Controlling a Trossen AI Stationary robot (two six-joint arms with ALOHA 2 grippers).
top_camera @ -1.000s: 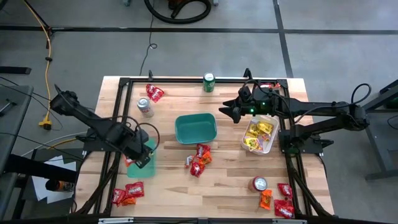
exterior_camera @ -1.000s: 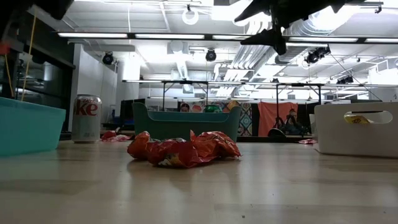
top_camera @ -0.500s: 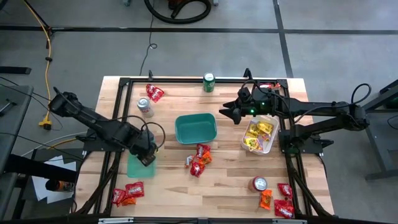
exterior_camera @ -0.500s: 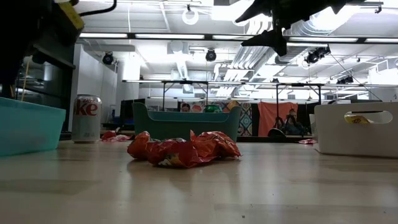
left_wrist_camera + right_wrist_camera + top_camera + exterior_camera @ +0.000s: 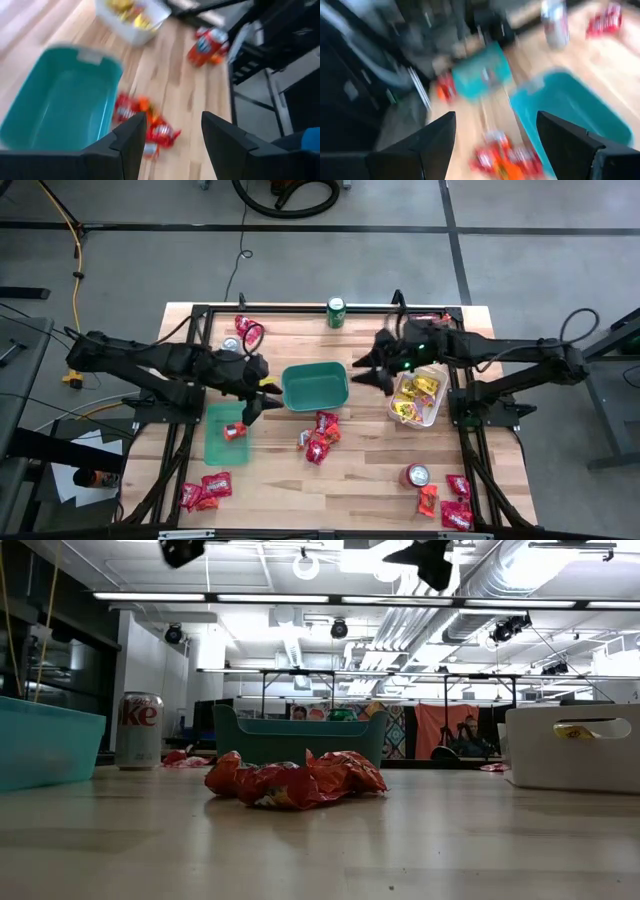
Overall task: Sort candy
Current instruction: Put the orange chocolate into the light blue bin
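Observation:
The robot's left gripper should take the loose end of the pile's orange packet from the right gripper, closing on it over the middle teal bin (image 5: 320, 392) (image 5: 72, 99).
A pile of red and orange candy (image 5: 320, 437) (image 5: 295, 780) lies on the wooden table near the middle teal bin (image 5: 315, 386). One orange packet (image 5: 236, 430) rests in the left teal bin (image 5: 226, 433). Yellow packets fill the white bin (image 5: 418, 398). More candy lies at the near left (image 5: 205, 490), near right (image 5: 445, 505) and far left (image 5: 248, 330). My left gripper (image 5: 262, 395) (image 5: 170, 150) hangs open in the air between the two teal bins. My right gripper (image 5: 366, 368) (image 5: 495, 150) hangs open between the middle bin and the white bin. Neither holds anything.
A green can (image 5: 336, 312) stands at the far edge, a silver can (image 5: 140, 730) at the far left behind my left arm, and a red-topped can (image 5: 417, 475) at the near right. Bare wood lies along the near edge between the candy heaps.
My left gripper has risen out of the left teal bin and swung toward the middle bin, tipping from pointing down to nearly level. An orange packet now shows in the left bin where it stood. My right gripper has risen a little.

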